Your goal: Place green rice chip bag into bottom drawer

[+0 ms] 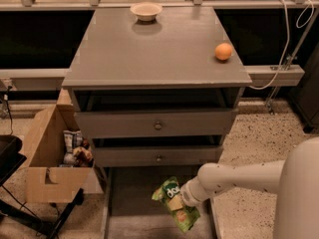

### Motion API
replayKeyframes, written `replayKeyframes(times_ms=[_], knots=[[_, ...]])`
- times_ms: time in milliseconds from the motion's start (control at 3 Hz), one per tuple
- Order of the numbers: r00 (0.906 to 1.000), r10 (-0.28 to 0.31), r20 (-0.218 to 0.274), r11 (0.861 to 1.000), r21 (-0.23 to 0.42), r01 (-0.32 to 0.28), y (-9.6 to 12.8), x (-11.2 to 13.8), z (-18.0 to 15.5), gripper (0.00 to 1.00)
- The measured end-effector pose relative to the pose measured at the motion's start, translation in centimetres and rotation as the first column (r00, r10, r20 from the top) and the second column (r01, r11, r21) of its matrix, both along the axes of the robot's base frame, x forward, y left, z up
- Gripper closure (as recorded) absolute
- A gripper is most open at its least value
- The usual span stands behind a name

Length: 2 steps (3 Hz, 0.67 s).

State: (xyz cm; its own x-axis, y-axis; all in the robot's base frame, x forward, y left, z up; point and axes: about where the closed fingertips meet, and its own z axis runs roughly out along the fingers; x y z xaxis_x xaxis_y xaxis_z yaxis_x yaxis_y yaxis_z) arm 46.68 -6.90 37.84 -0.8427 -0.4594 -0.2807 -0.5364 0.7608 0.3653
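Next, my gripper drops the green rice chip bag on the bottom drawer's grey bottom [179,208], in the half nearer my arm.
The green rice chip bag [175,207] is bright green with white logo letters and tan chip pictures. It hangs tilted over the open bottom drawer [130,199], a grey tray pulled out at the cabinet's foot. My gripper [186,197] reaches in from the right at the end of the white arm. It is shut on the bag's right side, above the drawer's right half. The gripper hides part of the bag's right side.
Two closed drawer fronts with knobs [157,125] [158,158] sit above. An orange [224,51] and a bowl [146,10] rest on the cabinet top. A cardboard box [42,158] with snack packets [75,147] stands to the left, by a black stand [9,158].
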Motion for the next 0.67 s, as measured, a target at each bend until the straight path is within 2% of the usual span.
replayKeyframes(times_ms=[333, 667], knots=[[0.9966, 0.019, -0.08, 0.998, 0.067, -0.013, -1.6, 0.4, -5.3, 1.0], [0.9915, 0.058, -0.116, 0.988, 0.146, -0.041, -1.7, 1.0, -11.0, 1.0]])
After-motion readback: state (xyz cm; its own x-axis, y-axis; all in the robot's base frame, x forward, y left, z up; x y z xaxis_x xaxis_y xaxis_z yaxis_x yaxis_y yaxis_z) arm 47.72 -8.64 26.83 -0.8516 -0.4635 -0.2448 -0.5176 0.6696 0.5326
